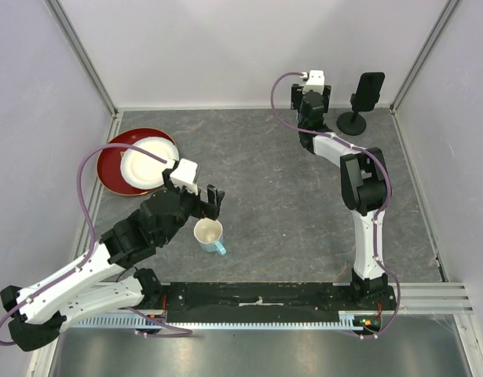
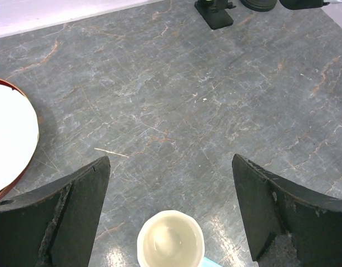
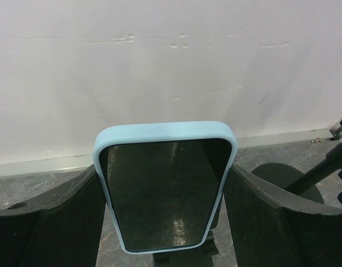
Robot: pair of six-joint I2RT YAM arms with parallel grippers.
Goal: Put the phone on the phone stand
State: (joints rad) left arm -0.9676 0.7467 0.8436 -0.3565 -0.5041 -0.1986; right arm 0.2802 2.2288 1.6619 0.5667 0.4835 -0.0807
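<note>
The small black stand [image 1: 307, 118] [image 3: 183, 245] is by the back wall, beside the round-based stand. I need to let go of the phone on it with my right gripper. The phone is now held upright by the wall.
The phone [image 3: 166, 189] has a dark screen and a light blue case. It stands upright between my right gripper's fingers [image 3: 254, 217], which press on its two long edges. My right gripper [image 3: 165, 172] is at the far back of the table by the wall [image 1: 312, 100], where it hides the phone in the top view. A small black stand part [image 3: 179, 257] shows just under the phone's lower edge; I cannot tell if they touch. A black phone stand with a round base [image 1: 353, 121] and an upright holder [image 1: 372, 89] is just to the right. My left gripper [image 1: 209, 203] is open and empty.
A cream cup [image 1: 209, 234] with a blue handle stands under my left gripper [image 2: 171, 161], also in the left wrist view [image 2: 171, 242]. A white plate [image 1: 149, 163] lies on a red plate [image 1: 111, 157] at the left. White walls enclose the table on three sides.
</note>
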